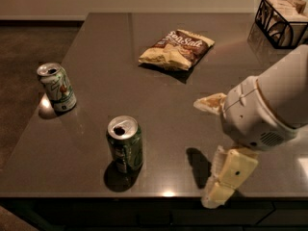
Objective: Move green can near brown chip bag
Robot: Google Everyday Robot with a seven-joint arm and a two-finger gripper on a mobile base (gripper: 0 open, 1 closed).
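Observation:
The robot's gripper will close around the middle of the green can [127, 146], the one that stands near the front edge of the table.
The green can [125, 146] stands upright near the front edge of the dark table [106, 47], its top opened. The brown chip bag [177, 48] lies farther back, in the middle of the table. My gripper [203, 153] hangs over the table's front right, to the right of the green can and apart from it. It is open and empty, with one pale finger [210, 103] above and the other finger [226, 179] below. The white arm body is behind it at the right.
A white and pale-green can [57, 86] stands near the table's left edge. A black wire basket [284, 20] with napkins sits at the back right corner. The floor lies beyond the left edge.

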